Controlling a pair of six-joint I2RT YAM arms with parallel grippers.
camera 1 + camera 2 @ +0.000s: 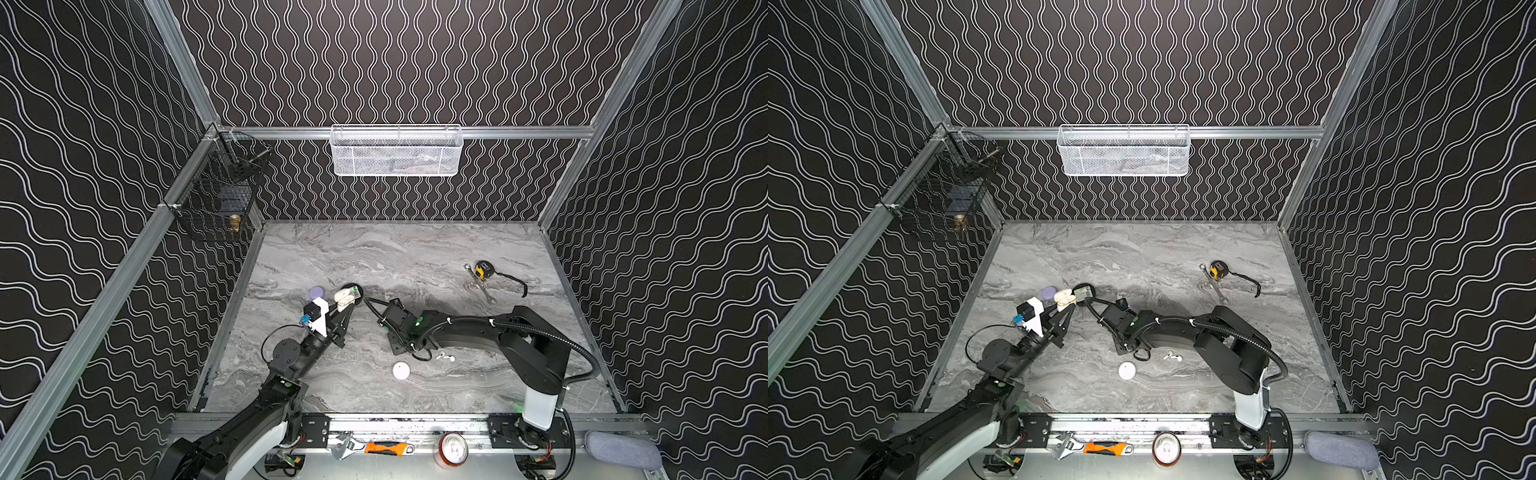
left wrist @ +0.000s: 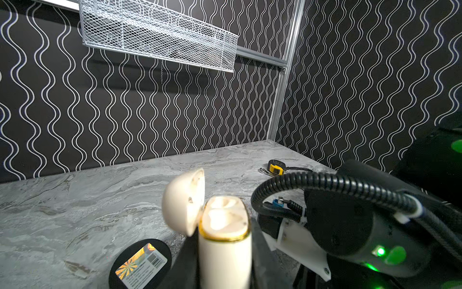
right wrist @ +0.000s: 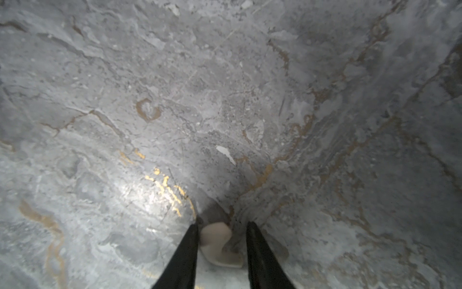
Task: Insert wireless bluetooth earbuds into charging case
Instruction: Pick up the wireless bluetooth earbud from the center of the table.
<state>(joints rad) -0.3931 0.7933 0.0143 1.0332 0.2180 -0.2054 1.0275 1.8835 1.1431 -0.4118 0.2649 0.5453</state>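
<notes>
The cream earbud's stem slants across the fingers of the robot's right gripper, so the gripper should open, line the stem up along them and grip the earbud's head (image 3: 215,234) before it lifts.
My left gripper (image 2: 225,272) is shut on the cream charging case (image 2: 225,252), held upright above the table with its lid (image 2: 183,202) hinged open; in both top views the case (image 1: 343,300) (image 1: 1064,300) is at the left middle. The inside of the case is blurred. My right gripper (image 3: 222,225) points down at the marble table, its fingers closed on a cream earbud (image 3: 216,240), which sits aslant between them. Two white earbuds (image 1: 443,356) (image 1: 1172,356) lie on the table beside my right arm.
A lilac case (image 1: 316,292) and a black disc with a sticker (image 1: 352,291) sit just behind the left gripper. A round white case (image 1: 401,370) lies near the front. A tape measure (image 1: 484,270) and a wrench (image 1: 485,292) are at the back right.
</notes>
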